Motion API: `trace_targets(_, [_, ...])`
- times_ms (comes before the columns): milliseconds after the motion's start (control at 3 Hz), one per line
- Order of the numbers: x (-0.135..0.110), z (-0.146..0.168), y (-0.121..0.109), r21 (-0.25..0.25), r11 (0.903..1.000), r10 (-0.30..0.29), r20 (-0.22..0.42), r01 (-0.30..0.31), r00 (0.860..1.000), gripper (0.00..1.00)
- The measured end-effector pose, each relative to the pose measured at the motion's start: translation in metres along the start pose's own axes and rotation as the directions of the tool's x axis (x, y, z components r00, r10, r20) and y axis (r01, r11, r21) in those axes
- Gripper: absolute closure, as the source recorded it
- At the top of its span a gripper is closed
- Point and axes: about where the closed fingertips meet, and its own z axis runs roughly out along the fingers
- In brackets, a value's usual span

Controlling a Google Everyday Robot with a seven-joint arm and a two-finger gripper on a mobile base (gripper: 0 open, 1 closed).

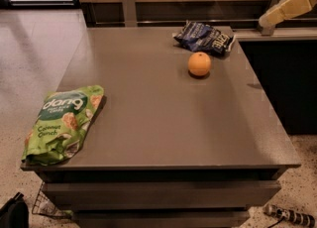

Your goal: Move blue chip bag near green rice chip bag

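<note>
I need to close my gripper on the middle of the blue chip bag (203,40), behind the orange.
The blue chip bag (204,37), a crinkled dark navy foil bag with white lettering, lies at the far right part of the grey table (158,123). The green rice chip bag (62,122), light green with a white "dang" logo, lies at the table's near left corner, partly over the edge. My gripper (287,6), a pale cream part of the arm, reaches in from the upper right edge of the camera view, right of the blue bag and apart from it.
An orange (199,64) sits just in front of the blue bag. A dark counter (277,34) adjoins the table on the right. A wood-panelled wall with metal posts (128,7) runs behind. A wire rack (47,205) is on the floor, lower left.
</note>
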Motion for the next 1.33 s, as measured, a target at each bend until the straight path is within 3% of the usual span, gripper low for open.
trace_targets(667, [0.01,0.12,-0.01,-0.063,0.996,0.057,-0.088,-0.063,0.994,0.0])
trace_targets(1333, [0.023,0.183,0.014,-0.159,0.9777,0.121,-0.101,-0.136,0.987,0.0])
